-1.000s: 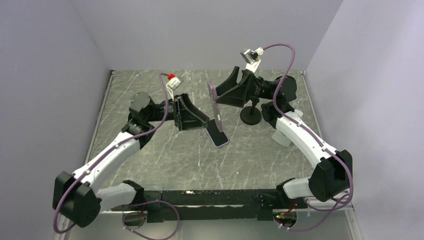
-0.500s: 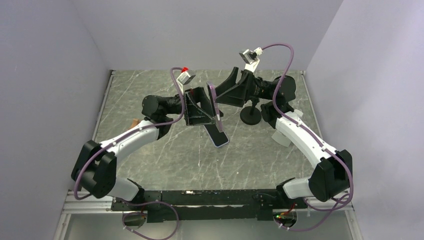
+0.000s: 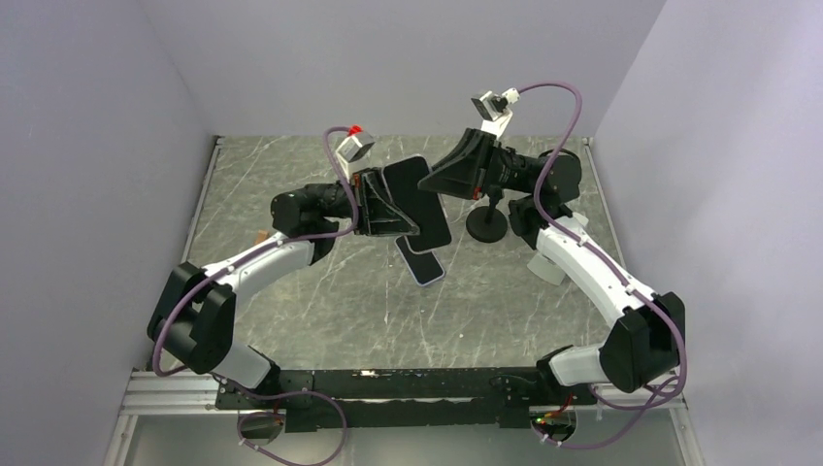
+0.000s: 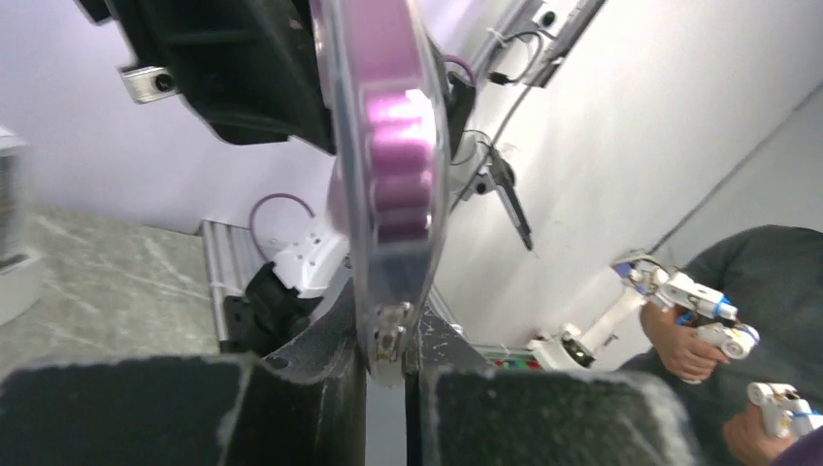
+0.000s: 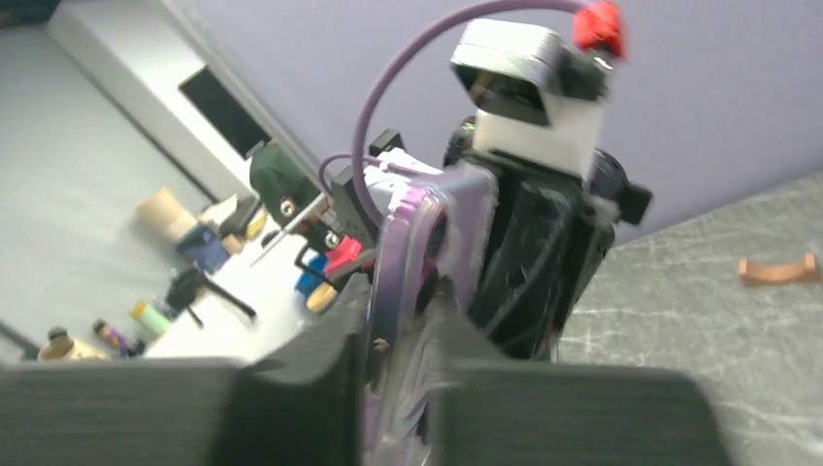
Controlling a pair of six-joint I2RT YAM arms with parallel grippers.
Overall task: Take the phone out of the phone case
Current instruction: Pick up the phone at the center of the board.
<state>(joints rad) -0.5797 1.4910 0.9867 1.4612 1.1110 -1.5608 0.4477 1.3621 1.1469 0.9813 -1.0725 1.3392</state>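
My left gripper is pinching the long side of the phone case while the phone is still inside, so it should open, back off and grab the phone case's near corner (image 3: 415,251).
The phone (image 3: 419,199) hangs in the air over the middle of the table, black screen facing up, between my two grippers. My left gripper (image 3: 393,212) is shut on its left edge. The left wrist view shows the purple phone (image 4: 393,146) edge-on inside the clear phone case (image 4: 380,311), whose rim is pinched at my left gripper (image 4: 388,374). My right gripper (image 3: 444,178) is shut on the far right end. In the right wrist view the right gripper (image 5: 398,374) closes on the purple edge of the phone (image 5: 393,262) and its clear shell.
A second, darker phone (image 3: 420,264) lies flat on the marble table (image 3: 320,301) just below the held one. A black round-based stand (image 3: 485,223) is under the right arm. A small brown piece (image 3: 260,236) lies at the left, with purple walls all round.
My left arm swung right and closed on the cased phone. The right gripper tightened, and the phone turned from edge-on upright to screen-up.
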